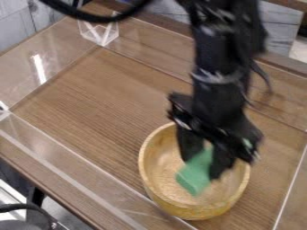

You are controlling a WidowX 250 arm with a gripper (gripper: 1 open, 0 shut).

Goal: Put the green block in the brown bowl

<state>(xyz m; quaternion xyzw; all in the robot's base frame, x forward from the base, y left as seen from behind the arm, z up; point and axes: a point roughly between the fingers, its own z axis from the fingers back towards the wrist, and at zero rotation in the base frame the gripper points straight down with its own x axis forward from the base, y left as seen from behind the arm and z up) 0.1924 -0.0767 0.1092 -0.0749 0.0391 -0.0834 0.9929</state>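
Next, my gripper lets go of the green block on the middle of the brown bowl's bottom (189, 177).
The green block (198, 171) hangs tilted between the black fingers of my gripper (210, 162), which is shut on it. Gripper and block are over the inside of the brown bowl (160, 180), a wide light wooden bowl at the lower right of the table. The block's lower end is close to the bowl's floor; I cannot tell whether it touches. The arm rises from the gripper toward the top of the view and hides the far rim of the bowl.
The bowl stands on a wood-grain tabletop (96, 99) enclosed by low clear plastic walls (48, 148). A small clear stand (99, 33) sits at the far left corner. The table's front edge runs along the lower left.
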